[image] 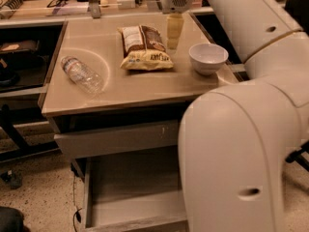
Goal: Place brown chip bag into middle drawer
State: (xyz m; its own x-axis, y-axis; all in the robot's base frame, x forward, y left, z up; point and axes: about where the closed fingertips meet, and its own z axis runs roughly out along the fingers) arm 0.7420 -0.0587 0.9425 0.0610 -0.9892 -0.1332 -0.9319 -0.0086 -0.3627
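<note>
The fingers of my gripper will next go to the middle of the brown chip bag (148,48), next to its pale yellow end, and close there.
The brown chip bag (144,47) lies flat on the tabletop (145,86), its pale yellow end toward the front. My gripper (175,32) hangs from the white wrist at the back of the table, just right of the bag's far end and apart from it, holding nothing that I can see. The middle drawer (130,192) stands pulled open below the table, its flat grey floor bare. My arm hides its right part.
A clear plastic bottle (82,74) lies on its side at the table's left. A white bowl (208,57) stands at the right. A closed drawer front with pale scratches (116,139) sits above the open drawer. My big white arm (241,144) fills the right side.
</note>
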